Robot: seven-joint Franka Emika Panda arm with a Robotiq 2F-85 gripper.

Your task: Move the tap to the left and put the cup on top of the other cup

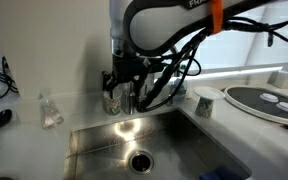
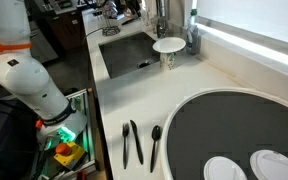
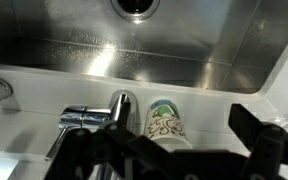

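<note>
The patterned cup has a side nearest the tap. My gripper should next close there on the rim of the patterned cup (image 1: 117,92) (image 3: 152,139).
My gripper (image 1: 121,88) hangs low over the counter behind the sink, right by the tap. In the wrist view its dark fingers (image 3: 184,140) are spread wide and open. The cup (image 3: 164,120) stands between them, pale with a swirled pattern, untouched. It looks pale and patterned in an exterior view (image 1: 112,102). The chrome tap (image 3: 120,104) stands just beside the cup, its lever (image 3: 82,116) pointing away. The tap also shows in an exterior view (image 2: 161,20). The other cup (image 1: 206,100), pale with a wide flat top, stands on the counter beside the sink (image 2: 168,50).
The steel sink (image 1: 94,140) with its drain (image 1: 140,160) lies in front of the tap. A large pale-rimmed plate (image 1: 246,100) sits past the pale cup. A small clear glass item (image 1: 50,112) stands at the sink's other side. Dark utensils (image 2: 134,142) lie on the counter.
</note>
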